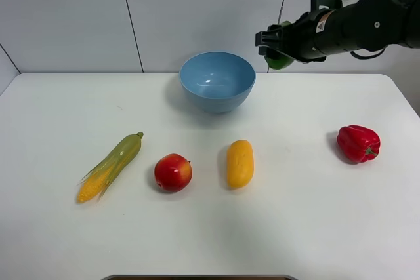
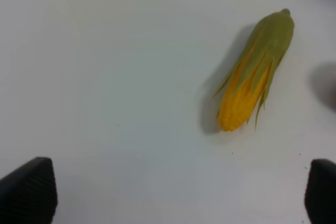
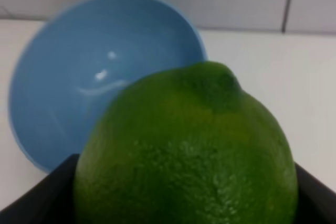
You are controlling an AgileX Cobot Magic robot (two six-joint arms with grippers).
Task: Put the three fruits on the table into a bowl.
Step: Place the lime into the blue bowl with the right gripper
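My right gripper is going to set the green lime down and release it on the bottom of the empty light-blue bowl (image 1: pixel 218 84) (image 3: pixel 100 80), near the bowl's middle.
My right gripper (image 1: pixel 275 47) is shut on the green lime (image 1: pixel 279 62) and holds it in the air, just right of the light-blue bowl (image 1: pixel 217 81), which is empty. In the right wrist view the lime (image 3: pixel 189 150) fills the frame with the bowl (image 3: pixel 94 72) beyond it. The red-yellow apple (image 1: pixel 173 172) and the yellow-orange mango (image 1: pixel 240 162) lie on the white table (image 1: pixel 295 227) in front of the bowl. My left gripper (image 2: pixel 178 192) is open and empty above the table, seen only in the left wrist view.
A green-husked corn cob (image 1: pixel 111 166) lies left of the apple and shows in the left wrist view (image 2: pixel 254 72). A red bell pepper (image 1: pixel 357 143) sits at the right of the table. A grey wall stands behind.
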